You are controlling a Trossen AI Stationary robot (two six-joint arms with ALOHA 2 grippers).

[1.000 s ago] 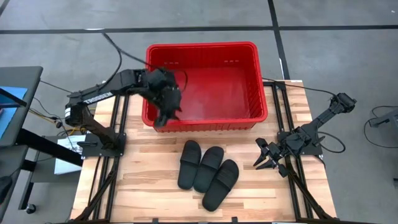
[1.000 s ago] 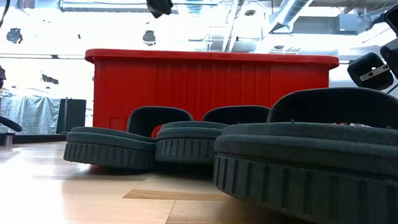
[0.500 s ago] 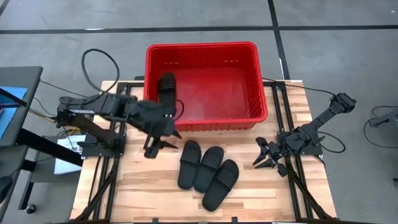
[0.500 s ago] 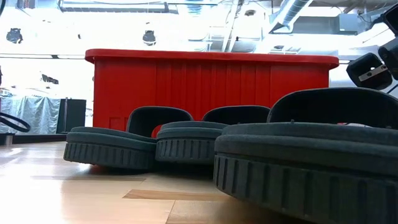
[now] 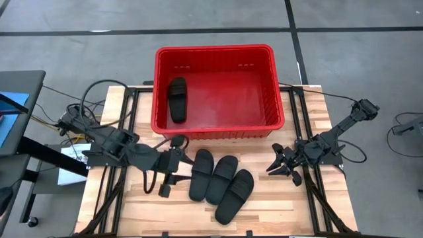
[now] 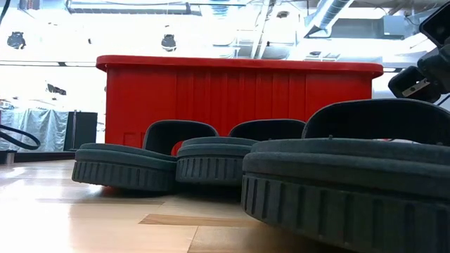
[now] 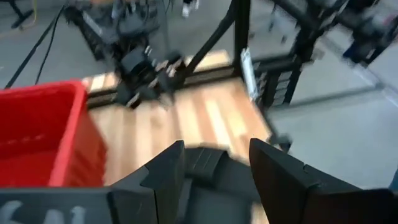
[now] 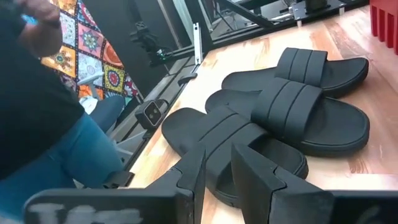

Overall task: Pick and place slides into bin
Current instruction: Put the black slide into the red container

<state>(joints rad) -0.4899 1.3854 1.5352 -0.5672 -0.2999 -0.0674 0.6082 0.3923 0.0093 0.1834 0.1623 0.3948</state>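
Next, I close my right gripper on the toe edge (image 5: pixel 249 174) (image 8: pixel 300 169), the one facing the red bin, of the black slide on the table that is farthest from that bin.
The red bin (image 5: pixel 264 122) stands at the table's far middle. One black slide (image 5: pixel 176 99) lies sole-down in the bin's left part. Three more slides (image 5: pixel 201 174) (image 5: pixel 222 178) (image 5: pixel 235 195) lie side by side on the table in front of the bin, and they also show in the low view (image 6: pixel 133 158). My left gripper (image 5: pixel 172 165) is open and empty, high over the table just left of these slides, pointing at them (image 7: pixel 214 146). My right gripper (image 5: pixel 281 164) is open and empty to their right (image 8: pixel 217 155).
Black frame rails run along the table's left and right sides (image 5: pixel 125 132) (image 5: pixel 310 192). Bare wood lies between the slides and the near edge (image 5: pixel 165 211). A person in blue trousers (image 8: pixel 62 155) shows beyond the table in the right wrist view.
My left gripper has let go of a slide over the bin's left part; the slide now lies in the bin. The gripper has then gone toward the table's near edge, ending open beside the three slides on the table.
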